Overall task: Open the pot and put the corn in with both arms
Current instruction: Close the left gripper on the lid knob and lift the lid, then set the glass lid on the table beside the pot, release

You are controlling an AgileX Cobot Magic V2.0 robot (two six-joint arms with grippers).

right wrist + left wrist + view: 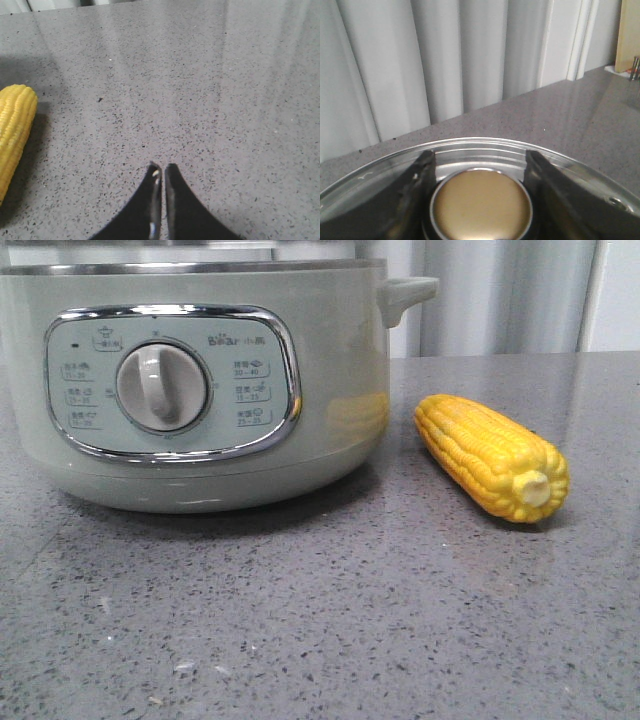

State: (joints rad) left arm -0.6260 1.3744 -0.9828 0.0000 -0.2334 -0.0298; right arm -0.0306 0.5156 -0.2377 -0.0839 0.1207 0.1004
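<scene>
I move my right gripper to the yellow corn next and close it on its near half (503, 458), just behind the corn's stub end.
The pale green pot (200, 390) stands at the left of the grey table, dial and panel facing me. Its glass lid (485, 146) is held up just above it, and the lid's round golden-brown knob (480, 207) shows in the left wrist view. My left gripper (479, 154) straddles that knob, with its black fingers (420, 175) pressed against both sides. The yellow corn (490, 455) lies on the table right of the pot, stub end toward me. It also shows in the right wrist view (15, 135). My right gripper (161, 166) is shut and empty above bare table beside the corn. Neither gripper shows in the front view.
The grey speckled table (350, 620) stretches in front of the pot and the corn. The pot's small side handle (405, 290) sticks out toward the corn. Pale curtains hang behind the table. A wooden object (630, 35) stands at the table's far corner.
</scene>
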